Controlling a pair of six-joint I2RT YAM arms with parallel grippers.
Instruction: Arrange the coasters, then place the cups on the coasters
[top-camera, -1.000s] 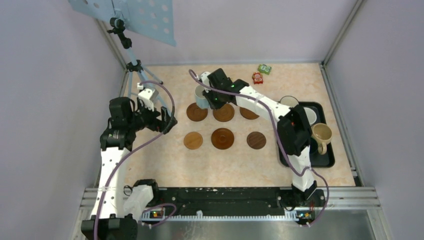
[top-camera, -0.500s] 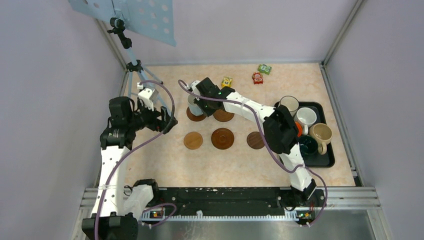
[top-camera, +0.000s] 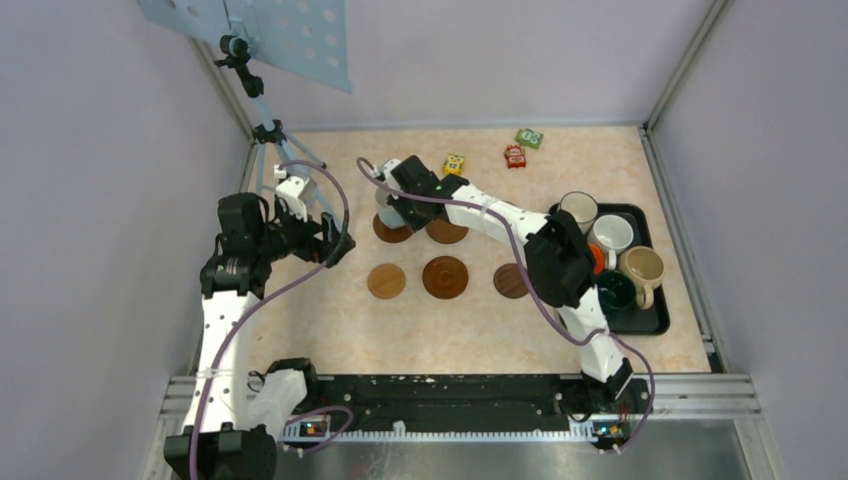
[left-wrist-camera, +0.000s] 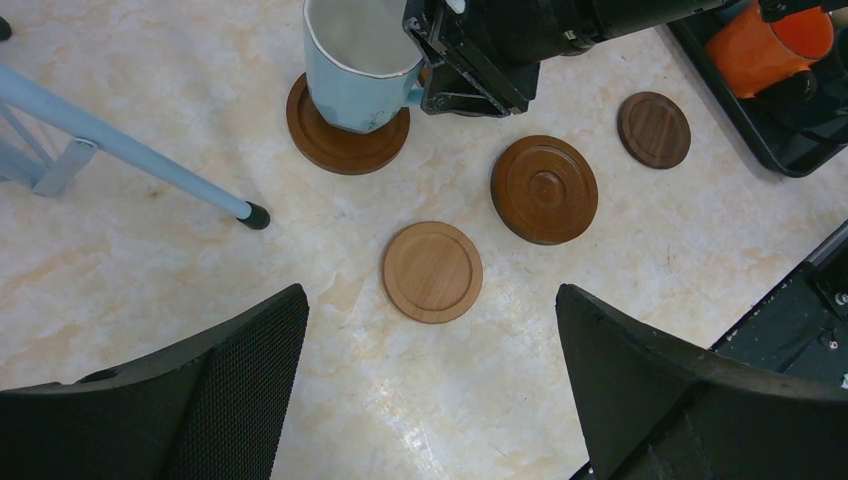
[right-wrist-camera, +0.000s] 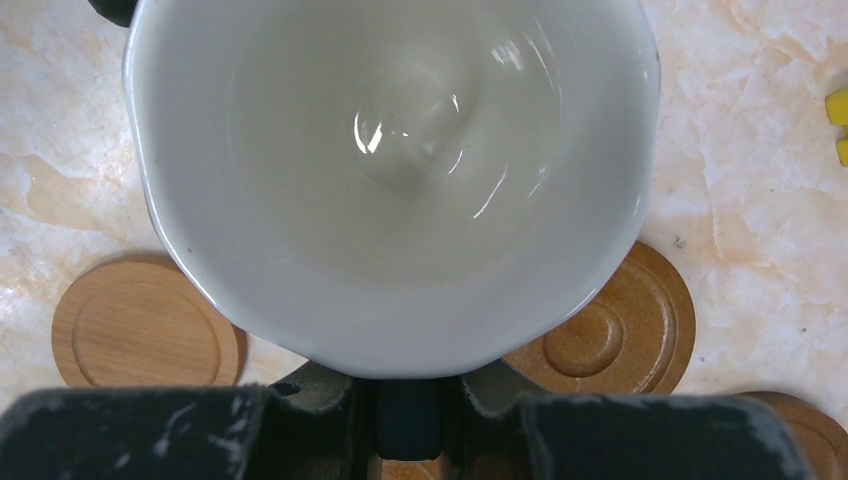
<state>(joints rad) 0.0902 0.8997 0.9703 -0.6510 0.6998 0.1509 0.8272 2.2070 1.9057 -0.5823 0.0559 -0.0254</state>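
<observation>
Next, my right gripper puts the light blue cup down on the back-row coaster (top-camera: 389, 223) that is nearest to the tripod stand.
A light blue cup (left-wrist-camera: 355, 65) is held just above the back left coaster (left-wrist-camera: 340, 145). My right gripper (top-camera: 402, 203) is shut on its handle (right-wrist-camera: 410, 415), and the cup's white inside (right-wrist-camera: 390, 170) fills the right wrist view. The front row holds a light coaster (top-camera: 386, 281), a ridged one (top-camera: 445, 277) and a dark one (top-camera: 512, 281). Another coaster (top-camera: 447, 231) lies in the back row, and the right arm hides the spot beside it. My left gripper (left-wrist-camera: 430, 335) hangs open over the table's left side, near the light coaster (left-wrist-camera: 432, 271), holding nothing.
A black tray (top-camera: 655, 318) at the right holds the other cups: dark-rimmed white (top-camera: 578, 208), white (top-camera: 612, 233), beige (top-camera: 643, 268), orange (top-camera: 598, 258), dark green (top-camera: 612, 292). Toy blocks (top-camera: 515, 155) lie at the back. A tripod stand (top-camera: 265, 130) is at the back left, one leg (left-wrist-camera: 130, 150) near the coasters.
The right arm carried the light blue cup leftward and down to just above the back left coaster, then held still. The left arm has not moved.
</observation>
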